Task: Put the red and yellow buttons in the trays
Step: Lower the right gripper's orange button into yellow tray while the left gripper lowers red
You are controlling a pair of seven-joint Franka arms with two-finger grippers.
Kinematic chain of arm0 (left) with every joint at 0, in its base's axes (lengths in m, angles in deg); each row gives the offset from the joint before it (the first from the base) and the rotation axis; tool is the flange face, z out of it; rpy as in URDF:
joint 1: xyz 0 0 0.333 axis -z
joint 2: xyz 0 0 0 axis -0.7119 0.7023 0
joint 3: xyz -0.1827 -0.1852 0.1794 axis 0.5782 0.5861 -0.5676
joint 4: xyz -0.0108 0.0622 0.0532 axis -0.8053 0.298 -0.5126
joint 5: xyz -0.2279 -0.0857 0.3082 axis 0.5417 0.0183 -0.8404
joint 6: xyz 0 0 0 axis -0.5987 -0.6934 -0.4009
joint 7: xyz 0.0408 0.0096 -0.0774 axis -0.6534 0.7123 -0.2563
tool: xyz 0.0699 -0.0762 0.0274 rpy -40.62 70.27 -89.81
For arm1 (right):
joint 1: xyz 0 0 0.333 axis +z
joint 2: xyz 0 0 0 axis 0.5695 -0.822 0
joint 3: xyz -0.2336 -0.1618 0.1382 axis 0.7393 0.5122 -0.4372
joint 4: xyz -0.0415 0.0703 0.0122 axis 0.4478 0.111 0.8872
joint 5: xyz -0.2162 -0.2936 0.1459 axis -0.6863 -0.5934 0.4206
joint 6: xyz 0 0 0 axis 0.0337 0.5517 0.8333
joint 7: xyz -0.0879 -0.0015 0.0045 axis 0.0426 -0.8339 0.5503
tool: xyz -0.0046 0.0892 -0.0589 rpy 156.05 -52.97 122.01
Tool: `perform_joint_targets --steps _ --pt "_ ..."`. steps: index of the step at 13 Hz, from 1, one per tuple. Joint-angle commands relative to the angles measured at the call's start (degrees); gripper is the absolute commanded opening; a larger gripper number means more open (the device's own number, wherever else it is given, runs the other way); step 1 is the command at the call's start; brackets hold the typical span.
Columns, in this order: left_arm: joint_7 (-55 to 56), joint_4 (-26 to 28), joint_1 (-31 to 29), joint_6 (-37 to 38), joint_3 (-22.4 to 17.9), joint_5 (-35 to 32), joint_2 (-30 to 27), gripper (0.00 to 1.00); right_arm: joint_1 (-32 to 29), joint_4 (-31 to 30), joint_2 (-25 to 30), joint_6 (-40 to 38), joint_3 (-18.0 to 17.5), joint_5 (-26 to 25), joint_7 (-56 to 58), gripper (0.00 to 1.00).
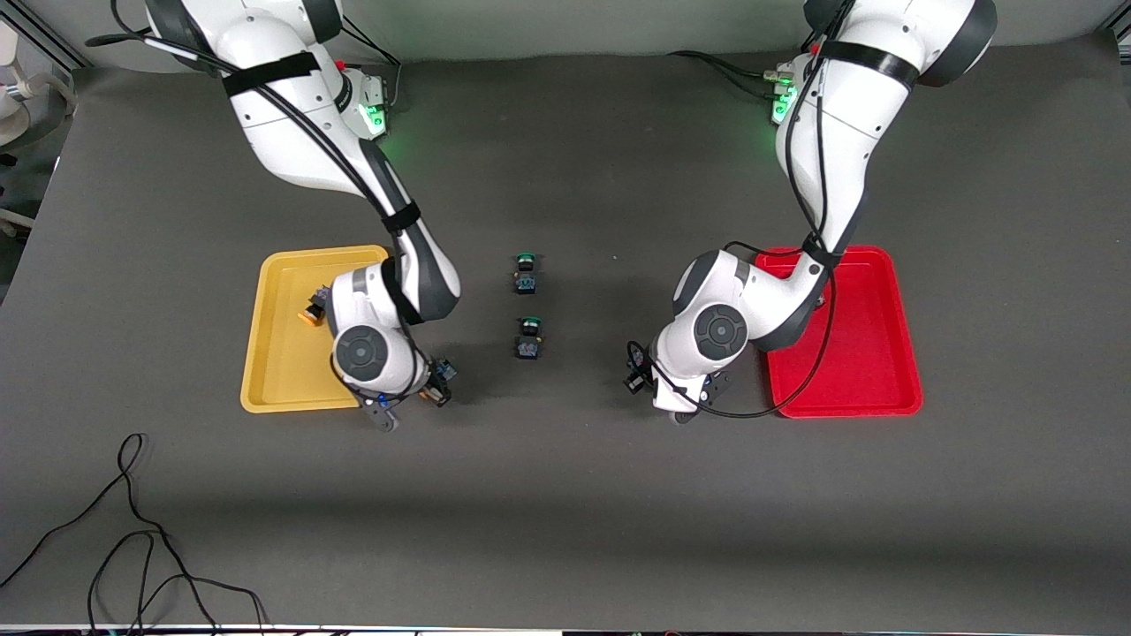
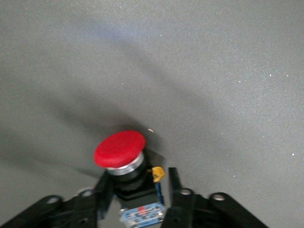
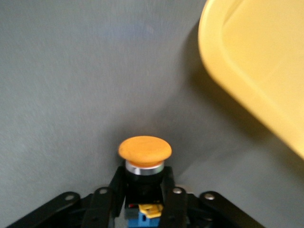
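My left gripper will let go of the red button in the middle of the red tray (image 1: 849, 325).
My right gripper (image 1: 412, 400) is low over the mat beside the yellow tray's (image 1: 274, 353) corner nearest the front camera. In the right wrist view it (image 3: 142, 179) is shut on a yellow-capped button (image 3: 145, 149), with the tray (image 3: 256, 71) close by. Another yellow button (image 1: 311, 314) lies in the yellow tray. My left gripper (image 1: 676, 406) is low over the mat beside the red tray (image 1: 870, 353). Its fingers (image 2: 174, 183) straddle a red-capped button (image 2: 118, 148). One finger touches the body and a small gap shows at the other. The second red button is hidden.
Two green-capped buttons (image 1: 526, 274) (image 1: 528, 338) stand on the dark mat midway between the trays. Loose black cables (image 1: 132, 548) lie near the table's front edge at the right arm's end.
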Motion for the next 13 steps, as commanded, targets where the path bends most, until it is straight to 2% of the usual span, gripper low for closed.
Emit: perform_joint_targets --steps 1,2,3,5,6,8,10,13 --pt "0.15 -1.30 0.44 1.21 -0.33 0.27 0.25 0.00 -2.53 -1.62 6.32 -5.18 0.83 1.08 5.34 0.00" --pt "0.32 -1.65 0.35 1.90 -0.42 0.10 -0.37 0.00 -3.67 -2.58 8.86 -6.76 1.10 1.08 8.58 0.00" --pt "0.06 -2.52 -0.26 4.61 -0.59 -0.08 -1.15 0.00 -4.29 -5.20 12.28 -6.95 3.19 1.08 12.53 0.00" --pt "-2.39 -7.34 -1.75 16.61 -0.77 -1.65 -3.52 0.00 -4.30 -11.78 16.78 -6.26 8.45 1.08 23.24 0.00" --pt "-4.14 -9.02 -3.68 22.33 -0.77 -2.36 -5.19 0.00 -4.30 -15.47 17.58 -3.90 11.44 1.25 29.21 0.00" --pt "-13.50 -8.69 -8.24 31.05 -0.77 -2.98 -9.49 0.00 -4.47 -22.77 18.12 2.94 13.40 3.87 35.65 0.00" --pt "-25.11 -3.80 -14.21 34.60 -0.77 -6.04 -13.97 0.00 -4.65 -26.05 17.24 6.66 13.49 9.31 40.76 0.00" --pt "-47.42 11.83 -24.49 31.19 -0.51 -5.27 -25.47 0.00 -4.82 -25.71 16.89 6.67 13.49 10.13 41.31 0.01"
